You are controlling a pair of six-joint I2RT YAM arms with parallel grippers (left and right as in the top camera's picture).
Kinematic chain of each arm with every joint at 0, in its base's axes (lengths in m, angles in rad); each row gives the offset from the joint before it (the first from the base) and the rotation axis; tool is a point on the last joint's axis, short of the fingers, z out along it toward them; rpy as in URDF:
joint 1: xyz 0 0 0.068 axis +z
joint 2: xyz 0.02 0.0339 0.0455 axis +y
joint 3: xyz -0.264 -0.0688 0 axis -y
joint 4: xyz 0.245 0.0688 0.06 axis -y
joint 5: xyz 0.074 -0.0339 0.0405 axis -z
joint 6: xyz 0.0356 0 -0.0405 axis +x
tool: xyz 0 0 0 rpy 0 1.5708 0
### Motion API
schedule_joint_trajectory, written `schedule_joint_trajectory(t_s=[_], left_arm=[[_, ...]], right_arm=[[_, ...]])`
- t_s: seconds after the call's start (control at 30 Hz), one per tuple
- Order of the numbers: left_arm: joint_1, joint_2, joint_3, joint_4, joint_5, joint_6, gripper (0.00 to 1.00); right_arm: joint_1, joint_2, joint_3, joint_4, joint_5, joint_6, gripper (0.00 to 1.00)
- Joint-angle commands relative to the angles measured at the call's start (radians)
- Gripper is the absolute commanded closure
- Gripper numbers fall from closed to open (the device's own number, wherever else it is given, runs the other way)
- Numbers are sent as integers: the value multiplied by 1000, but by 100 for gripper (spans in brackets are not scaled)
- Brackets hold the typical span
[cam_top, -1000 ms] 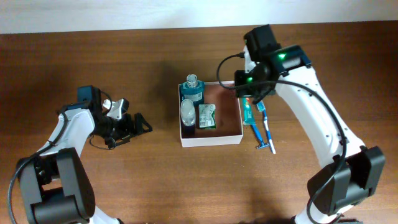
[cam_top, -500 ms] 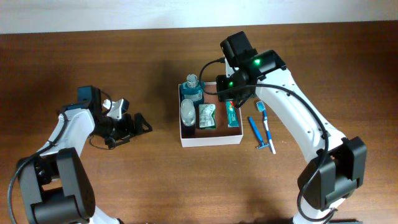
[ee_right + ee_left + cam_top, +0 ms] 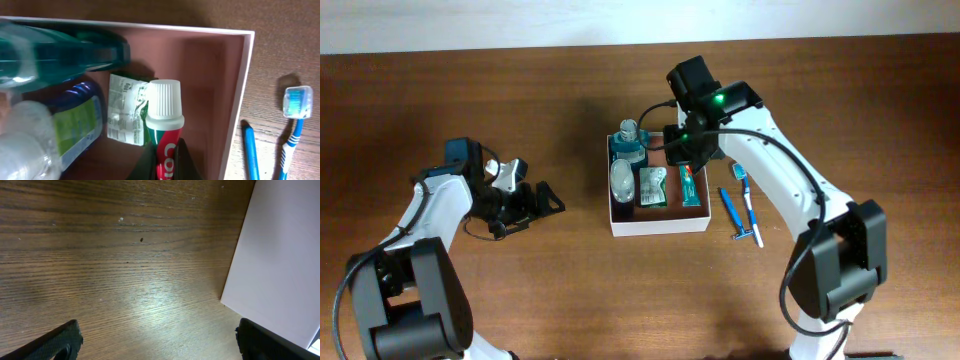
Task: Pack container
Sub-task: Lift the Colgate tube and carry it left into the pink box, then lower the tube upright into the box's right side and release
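Note:
I will use my right gripper to set the toothpaste tube down on the bottom of the box, close beside the green packet [image 3: 674, 182] [image 3: 169, 107].
The container [image 3: 660, 227] is a shallow white-walled box with a reddish-brown floor, at the table's middle. In it are a teal bottle [image 3: 629, 147], a clear bottle [image 3: 621, 180] and a green packet [image 3: 652, 187]. My right gripper [image 3: 687, 163] is over the box's right side, shut on a red, green and white toothpaste tube [image 3: 691, 188]. In the right wrist view the fingers [image 3: 186, 161] clamp the tube [image 3: 164, 112] just inside the container wall [image 3: 239, 95]. My left gripper [image 3: 527, 203] is open and empty, well left of the box.
A blue razor [image 3: 729, 207] and a white-and-blue toothbrush [image 3: 748, 203] lie on the table right of the box; both show in the right wrist view [image 3: 249, 150] [image 3: 294, 107]. The left wrist view shows wood and a white surface [image 3: 280, 255] at its right.
My right gripper has carried the toothpaste tube left, from beside the box's right wall to inside its right side. The left arm has not moved.

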Motion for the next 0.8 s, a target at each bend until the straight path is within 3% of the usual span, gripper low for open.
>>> schedule_joint_trajectory(t_s=[0.0,0.47,0.77], left_arm=[[3,-26,-6,0,3,12,1],[3,-26,-6,0,3,12,1],[3,-26,-6,0,3,12,1]], right_arm=[[7,21,-8,12,10,13,96],[7,27,-121,164,11,7,96],[8,28,-125,167,29,8,96]])
